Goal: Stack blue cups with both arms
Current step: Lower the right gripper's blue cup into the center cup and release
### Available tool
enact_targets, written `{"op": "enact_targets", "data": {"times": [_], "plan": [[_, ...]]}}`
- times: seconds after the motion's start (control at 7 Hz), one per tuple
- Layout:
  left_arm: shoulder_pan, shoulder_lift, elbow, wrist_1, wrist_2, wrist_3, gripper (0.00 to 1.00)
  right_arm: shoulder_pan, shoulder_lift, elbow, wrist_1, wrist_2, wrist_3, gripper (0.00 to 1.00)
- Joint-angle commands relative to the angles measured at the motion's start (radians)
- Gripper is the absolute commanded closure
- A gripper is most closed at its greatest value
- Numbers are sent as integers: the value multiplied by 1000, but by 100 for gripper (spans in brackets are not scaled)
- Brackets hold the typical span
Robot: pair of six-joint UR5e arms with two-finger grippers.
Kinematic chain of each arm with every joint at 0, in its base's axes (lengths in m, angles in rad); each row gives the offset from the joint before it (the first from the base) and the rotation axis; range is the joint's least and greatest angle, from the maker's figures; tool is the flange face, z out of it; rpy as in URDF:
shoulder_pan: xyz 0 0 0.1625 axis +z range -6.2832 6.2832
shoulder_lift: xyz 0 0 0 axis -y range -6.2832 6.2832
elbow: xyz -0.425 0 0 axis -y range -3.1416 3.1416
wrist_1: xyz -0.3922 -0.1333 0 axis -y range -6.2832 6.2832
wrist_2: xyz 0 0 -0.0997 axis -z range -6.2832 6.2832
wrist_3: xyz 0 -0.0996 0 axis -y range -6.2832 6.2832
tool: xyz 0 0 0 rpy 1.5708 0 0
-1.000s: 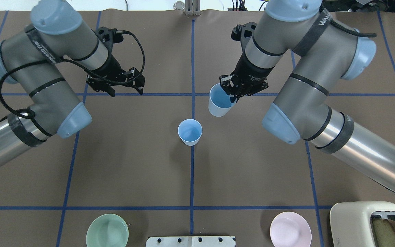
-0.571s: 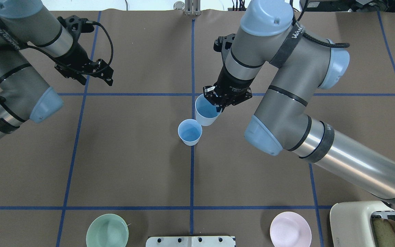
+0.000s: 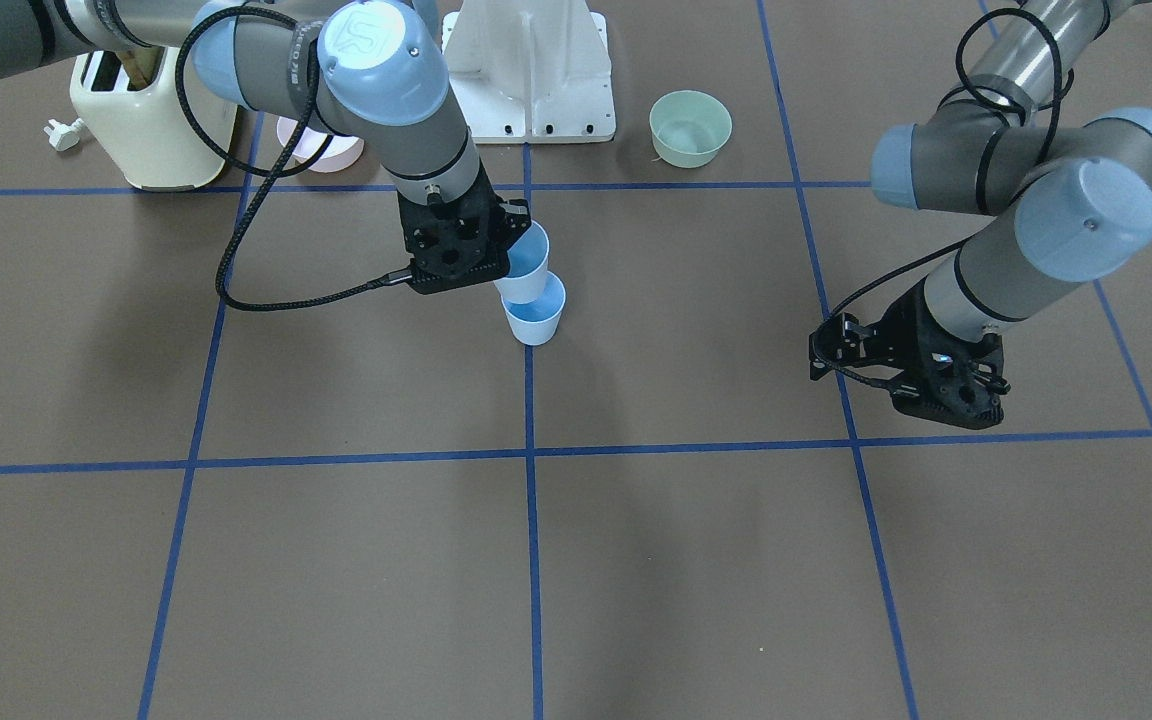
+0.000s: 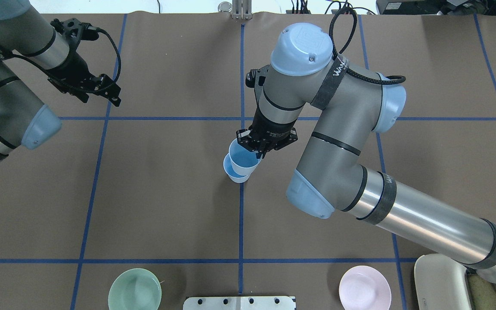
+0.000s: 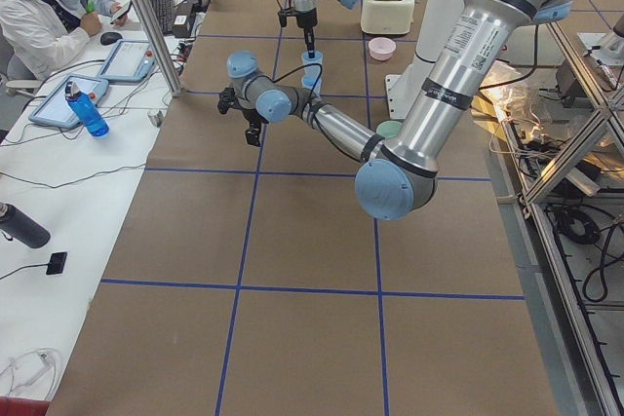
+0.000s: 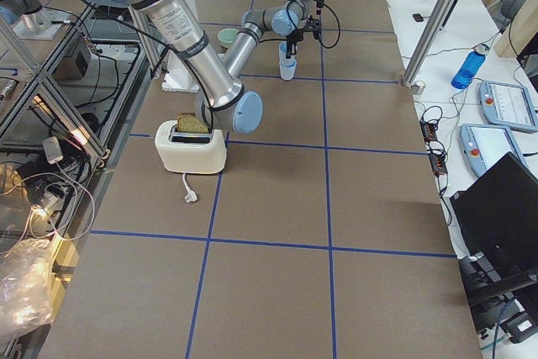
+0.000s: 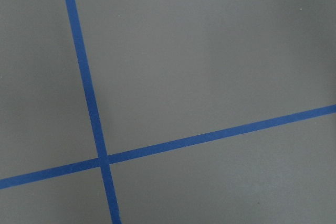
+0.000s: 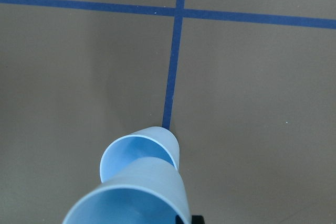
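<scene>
Next, I let go of the blue cup in my right gripper inside the pale-blue cup [image 3: 536, 298] [image 8: 139, 159] that stands on the middle tape line.
A pale-blue cup [image 4: 235, 175] stands upright on the table's middle tape line. My right gripper [image 4: 257, 150] is shut on the rim of the second blue cup [image 4: 243, 158] and holds it tilted, directly over the standing cup's mouth. In the front view the held cup [image 3: 526, 262] has its bottom at the rim of the standing cup [image 3: 534, 318]; I cannot tell if they touch. The right wrist view shows the held cup [image 8: 131, 198] overlapping the standing cup [image 8: 140, 150]. My left gripper [image 4: 101, 99] is open and empty, far off at the back left.
A mint-green bowl [image 4: 134, 289], a pink bowl [image 4: 364, 287] and a cream toaster [image 4: 444, 280] stand along the near edge beside the white base [image 4: 239, 302]. The left wrist view shows only bare mat with blue tape lines [image 7: 94, 124]. An operator [image 5: 39, 7] sits at a side desk.
My right gripper has carried its cup left and toward the robot, from beside the standing cup to over it. My left arm has drawn back to the left.
</scene>
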Motion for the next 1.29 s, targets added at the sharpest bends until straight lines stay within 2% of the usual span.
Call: {"op": "enact_targets", "data": {"times": [0.0,0.43,1.0,1.14], "plan": [[0,1,2,0,0,1,3,-11,6,-11,3,-16,-1,100],[2,1,5,-2,1,1,3,-18,38,-53,3,-25,-2,100],[4,1,8,-2,2,1,3,-20,35,-60,5,-36,-5,100],[4,1,8,-3,2,1,3,-22,35,-65,21,-37,-2,82]]}}
